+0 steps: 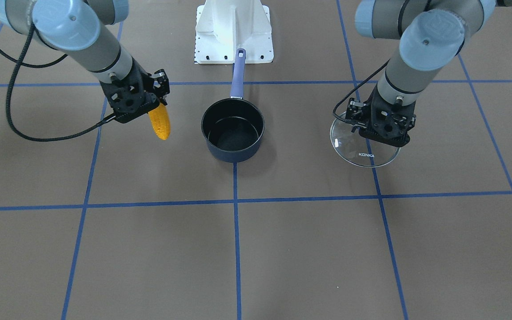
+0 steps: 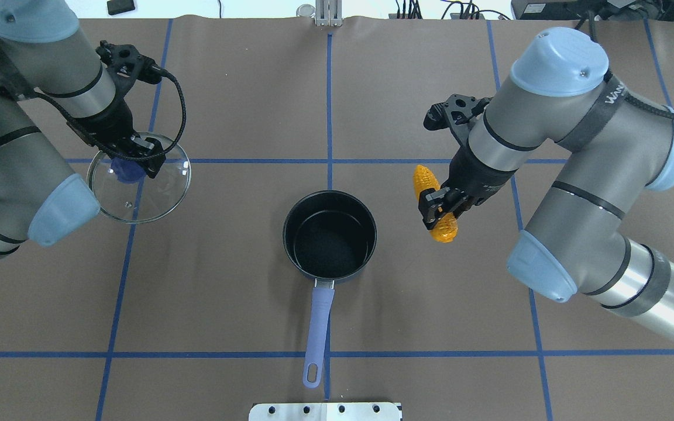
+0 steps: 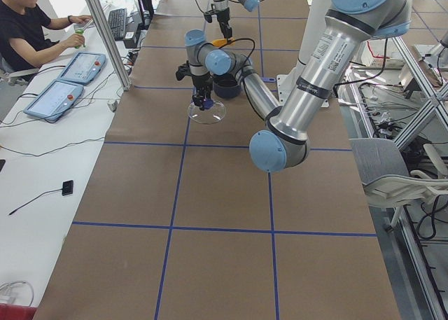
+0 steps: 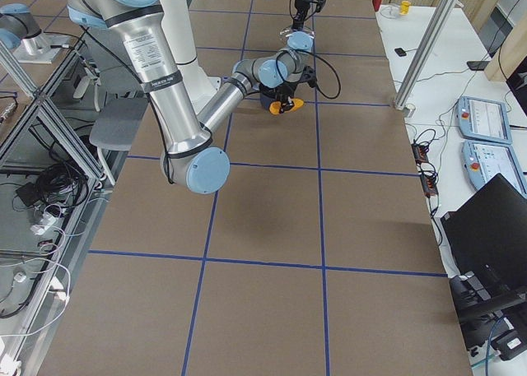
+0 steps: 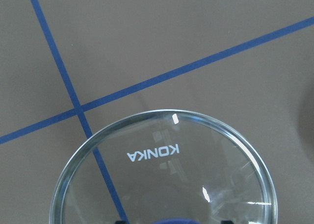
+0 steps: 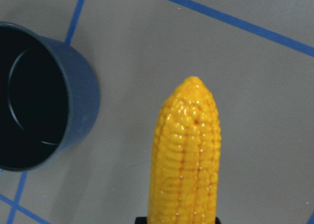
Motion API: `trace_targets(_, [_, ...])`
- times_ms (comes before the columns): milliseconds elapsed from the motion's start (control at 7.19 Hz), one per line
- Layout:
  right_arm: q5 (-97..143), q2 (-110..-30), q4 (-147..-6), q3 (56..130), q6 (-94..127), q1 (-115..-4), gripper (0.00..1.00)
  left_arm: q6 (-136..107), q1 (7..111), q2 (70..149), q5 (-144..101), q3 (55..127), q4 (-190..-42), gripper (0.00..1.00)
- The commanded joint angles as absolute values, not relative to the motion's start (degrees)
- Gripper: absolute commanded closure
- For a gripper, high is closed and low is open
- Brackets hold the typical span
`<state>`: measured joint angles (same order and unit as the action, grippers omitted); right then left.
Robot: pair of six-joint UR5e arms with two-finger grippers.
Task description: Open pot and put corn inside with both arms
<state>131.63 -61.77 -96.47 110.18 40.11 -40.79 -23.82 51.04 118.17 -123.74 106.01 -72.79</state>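
Note:
Next, I let go of the corn with my right gripper above the opening of the dark navy pot (image 1: 236,129) (image 6: 38,97).
The dark navy pot (image 2: 329,240) stands open in the middle of the table, its black inside empty and its lavender handle (image 2: 318,318) pointing toward the robot's base. My left gripper (image 2: 132,166) is shut on the blue knob of the glass KONKA lid (image 2: 155,199) and holds it low over the table, well to the pot's left. The lid does not touch the table. My right gripper (image 2: 442,206) is shut on the orange-yellow corn (image 2: 423,178) and holds it in the air to the pot's right. The corn's tapered tip (image 6: 192,87) points away from the gripper.
The white base mount (image 1: 234,31) sits just behind the pot's handle end. Blue tape lines (image 1: 236,231) cross the brown table. In the exterior left view an operator (image 3: 28,33) sits at a side table with tablets (image 3: 52,99).

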Motion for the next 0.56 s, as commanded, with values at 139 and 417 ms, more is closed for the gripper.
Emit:
trace_targets(139, [128.5,-59.7,-81.3,106.0,55.3,-34.2,0.74,-16.0,54.7,116.7,-127.9,101.6,-73.6,0.42])
trace_targets(417, [126.3,-55.0,-79.5,102.2,58.8,-33.1,0.74,-12.2,57.3,113.9,-131.2,98.2,-79.0,0.42])
